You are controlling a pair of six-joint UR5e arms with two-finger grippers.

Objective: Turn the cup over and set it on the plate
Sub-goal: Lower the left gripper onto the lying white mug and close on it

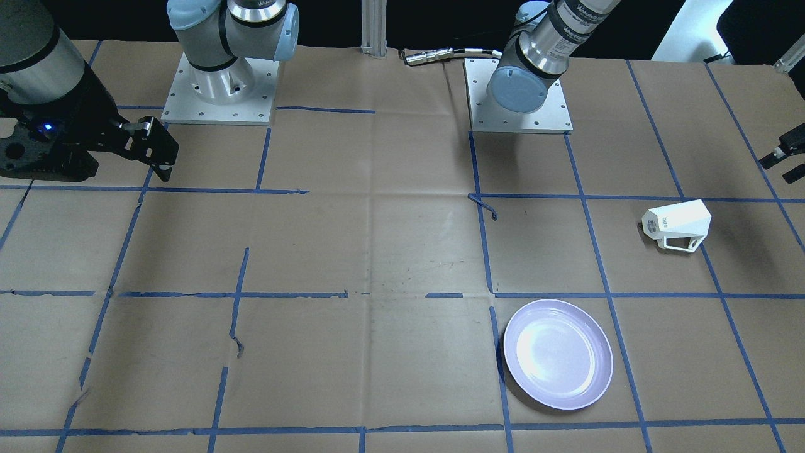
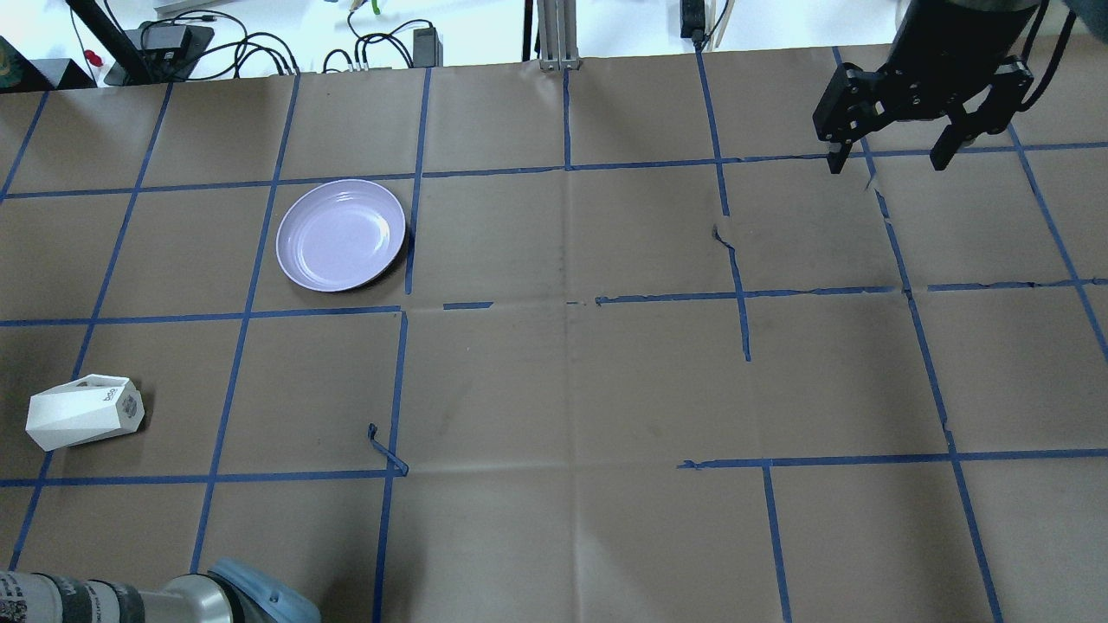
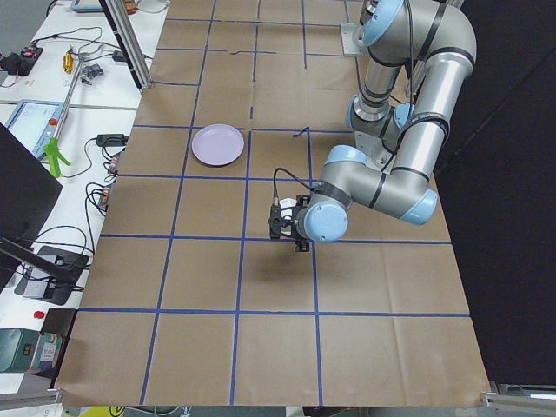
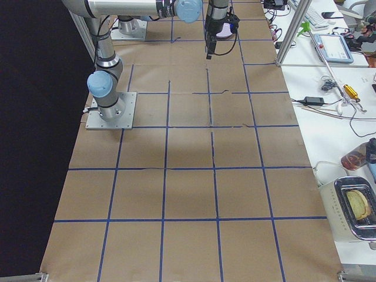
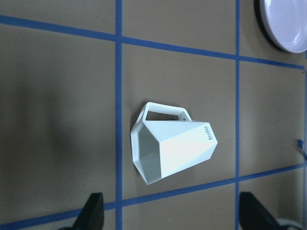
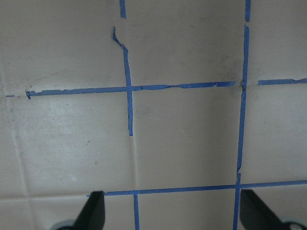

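My left gripper needs to close on the upper rim (image 1: 706, 207) (image 5: 160, 159) of the white cup's opening, with one finger inside the cup and the other outside it.
The white faceted cup (image 1: 678, 223) lies on its side on the paper-covered table, handle flat against the table. It also shows in the overhead view (image 2: 84, 412) and the left wrist view (image 5: 172, 148). The lavender plate (image 1: 558, 353) sits upright and empty, apart from the cup, and shows in the overhead view (image 2: 341, 234). My left gripper (image 5: 172, 215) is open and empty, hovering above the cup; it shows at the edge of the front view (image 1: 783, 154). My right gripper (image 2: 892, 156) is open and empty, far from both.
Brown paper with blue tape grid lines covers the table (image 2: 571, 389). The two arm bases (image 1: 220, 94) stand on metal plates at the robot's side. A metal post (image 2: 558, 35) stands at the far edge. Cables and devices lie beyond it.
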